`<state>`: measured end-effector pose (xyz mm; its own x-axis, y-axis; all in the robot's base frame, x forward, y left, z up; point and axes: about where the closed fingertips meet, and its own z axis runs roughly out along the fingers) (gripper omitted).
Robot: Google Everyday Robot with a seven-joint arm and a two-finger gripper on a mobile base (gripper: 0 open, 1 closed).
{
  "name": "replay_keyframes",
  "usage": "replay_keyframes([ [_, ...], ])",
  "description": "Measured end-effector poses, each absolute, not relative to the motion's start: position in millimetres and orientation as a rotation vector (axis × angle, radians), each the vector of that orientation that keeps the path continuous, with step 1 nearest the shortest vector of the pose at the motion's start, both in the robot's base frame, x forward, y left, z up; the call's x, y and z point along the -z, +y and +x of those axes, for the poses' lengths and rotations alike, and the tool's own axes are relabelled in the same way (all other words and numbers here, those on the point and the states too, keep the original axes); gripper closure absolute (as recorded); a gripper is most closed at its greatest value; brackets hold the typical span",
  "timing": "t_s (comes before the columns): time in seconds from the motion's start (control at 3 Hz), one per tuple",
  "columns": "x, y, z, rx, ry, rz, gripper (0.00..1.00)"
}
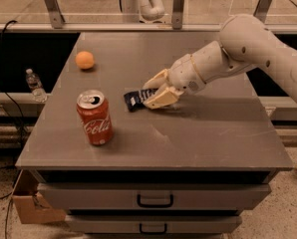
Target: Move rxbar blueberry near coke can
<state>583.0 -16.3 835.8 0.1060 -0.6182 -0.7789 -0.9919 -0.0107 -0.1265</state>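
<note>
My gripper is to let go of the rxbar blueberry, now held low over the table, on the grey table (133,105) close beside the coke can, with the bar's end nearly touching it.
The coke can (94,117), red with white script and a silver top, stands upright near the front left of the grey table (213,143). The rxbar blueberry (134,100), a dark navy wrapper with white lettering, is held just right of the can, low over the table. My gripper (151,92) reaches in from the right and is shut on the bar's right end, with tan fingers (158,98) above and below it. Whether the bar touches the table cannot be told.
A small orange ball (84,60) lies at the back left of the table. Drawers with handles (155,200) are under the tabletop. A water bottle (34,83) sits on a ledge and a cardboard box (31,208) on the floor to the left.
</note>
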Motion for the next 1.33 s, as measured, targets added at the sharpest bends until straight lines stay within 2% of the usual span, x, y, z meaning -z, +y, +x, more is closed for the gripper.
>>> replay_keyframes([
  [0.67,-835.7,18.8,576.7,-0.826,1.496,-1.733,1.0],
  [1.33,-849.8,21.3,572.3,-0.869,1.467,-1.765,1.0],
])
